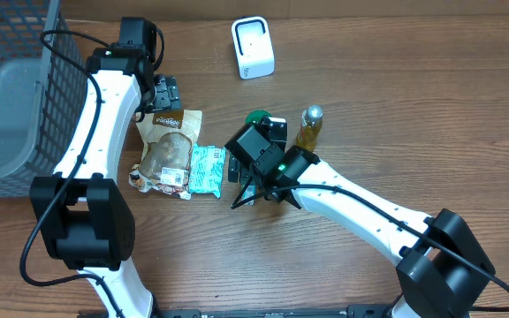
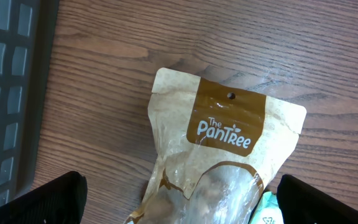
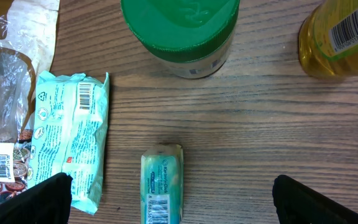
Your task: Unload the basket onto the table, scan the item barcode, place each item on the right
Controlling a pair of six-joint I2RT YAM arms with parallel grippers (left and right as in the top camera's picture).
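Next, I bring my right gripper down around the yellow bottle's grey top (image 1: 314,113), beside the green-lidded jar, and close it there.
A white barcode scanner (image 1: 253,48) stands at the back of the table. My left gripper (image 1: 167,94) hovers open over the top of a brown "The PanTree" pouch (image 2: 222,149), its fingers (image 2: 39,199) wide on either side and touching nothing. My right gripper (image 3: 182,202) is open above a small teal pack (image 3: 162,183) that lies barcode up between its fingers (image 3: 322,199). In the overhead view that gripper (image 1: 263,196) hides the pack. A mint green packet (image 3: 70,137) lies flat between the pouch and the teal pack.
A green-lidded jar (image 3: 180,31) and a yellow bottle (image 3: 340,37) stand just behind the right gripper. A dark mesh basket (image 1: 11,88) with a grey liner fills the table's left side, close to the left arm.
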